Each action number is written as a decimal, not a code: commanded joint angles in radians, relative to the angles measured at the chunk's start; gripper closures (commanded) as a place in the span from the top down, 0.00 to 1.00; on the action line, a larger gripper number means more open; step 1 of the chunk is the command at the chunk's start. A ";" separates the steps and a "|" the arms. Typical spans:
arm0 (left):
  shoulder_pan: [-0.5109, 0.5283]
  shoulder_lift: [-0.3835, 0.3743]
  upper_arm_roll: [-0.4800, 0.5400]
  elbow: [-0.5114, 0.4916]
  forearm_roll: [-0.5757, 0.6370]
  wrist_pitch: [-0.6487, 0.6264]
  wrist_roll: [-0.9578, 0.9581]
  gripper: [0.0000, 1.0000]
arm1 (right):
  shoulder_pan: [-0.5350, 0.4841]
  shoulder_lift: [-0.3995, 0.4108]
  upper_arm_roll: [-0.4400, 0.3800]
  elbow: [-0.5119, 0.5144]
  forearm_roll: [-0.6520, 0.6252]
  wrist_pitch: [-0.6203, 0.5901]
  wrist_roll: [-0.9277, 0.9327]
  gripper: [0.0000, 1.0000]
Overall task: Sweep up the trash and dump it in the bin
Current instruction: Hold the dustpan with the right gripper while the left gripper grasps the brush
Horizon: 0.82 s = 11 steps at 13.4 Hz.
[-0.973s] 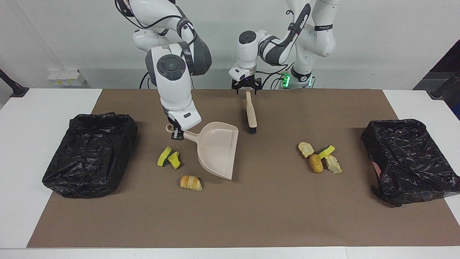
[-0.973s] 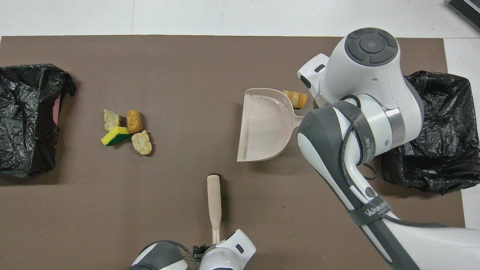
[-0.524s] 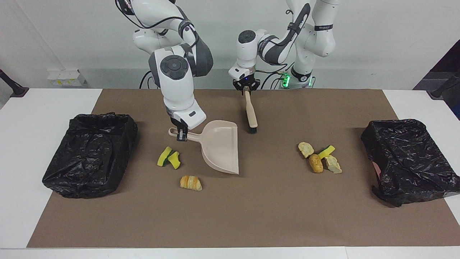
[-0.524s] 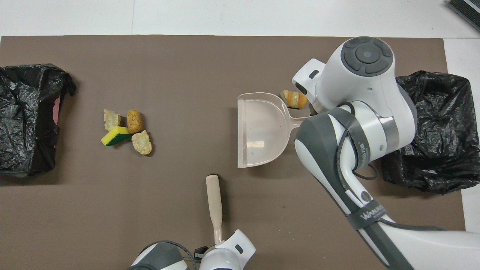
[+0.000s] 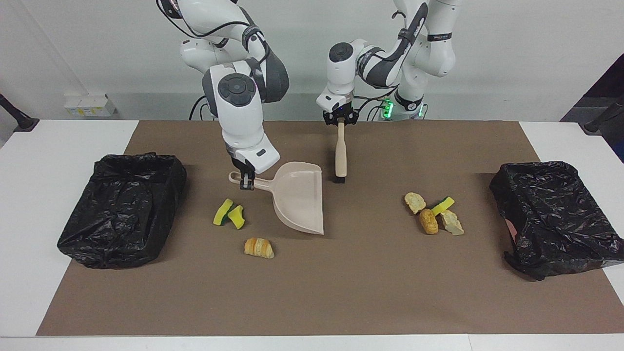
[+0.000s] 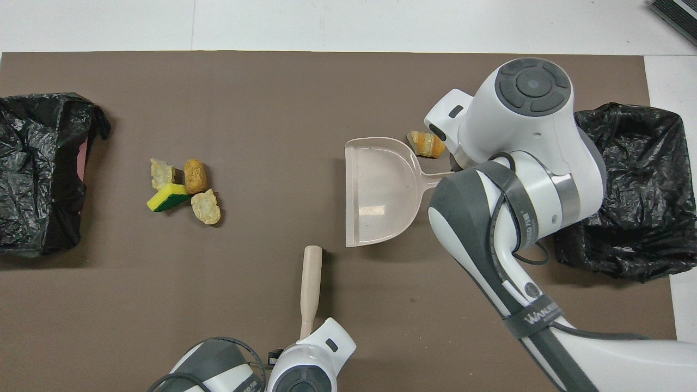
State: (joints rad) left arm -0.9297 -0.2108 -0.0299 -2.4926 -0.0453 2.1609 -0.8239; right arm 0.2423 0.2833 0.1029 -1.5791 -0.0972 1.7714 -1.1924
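Note:
The beige brush is held too far back on its handle in my left gripper, so next I open it and grip the neck closer to the brush head [image 6: 307, 316] before I sweep the pile.
My right gripper [image 5: 246, 181] is shut on the handle of the beige dustpan [image 5: 298, 197], whose open mouth faces the left arm's end of the table. My left gripper [image 5: 341, 120] is shut on the handle tip of the beige brush [image 5: 341, 156]; the dark bristle end hangs low by the mat. Trash lies in two groups. Two yellow-green sponge wedges [image 5: 229, 213] and a croissant [image 5: 259, 247] lie beside the dustpan. A bun, bread chunks and a sponge wedge form a pile [image 5: 433, 214] toward the left arm's end. In the overhead view the right arm hides the two wedges.
A black-bagged bin [image 5: 122, 209] stands at the right arm's end of the brown mat [image 5: 341, 292], and another black-bagged bin [image 5: 551, 219] at the left arm's end. White table borders the mat.
The left gripper has shut on the brush handle and moved it level, swinging the brush straighter. The right gripper turned the dustpan and shifted it slightly.

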 commanded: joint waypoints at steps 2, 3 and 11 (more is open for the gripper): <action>0.009 -0.013 -0.008 -0.032 -0.005 0.005 0.023 0.00 | -0.006 -0.033 0.004 -0.039 0.017 0.025 -0.023 0.00; 0.009 -0.015 -0.008 -0.037 -0.005 0.013 0.023 0.00 | -0.006 -0.033 0.004 -0.039 0.017 0.025 -0.023 0.00; -0.003 -0.010 -0.008 -0.098 -0.007 0.076 0.003 0.94 | -0.005 -0.035 0.004 -0.039 0.017 0.023 -0.021 0.00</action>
State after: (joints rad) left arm -0.9273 -0.2079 -0.0407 -2.5719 -0.0453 2.2096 -0.8189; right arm 0.2430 0.2828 0.1043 -1.5799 -0.0972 1.7716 -1.1924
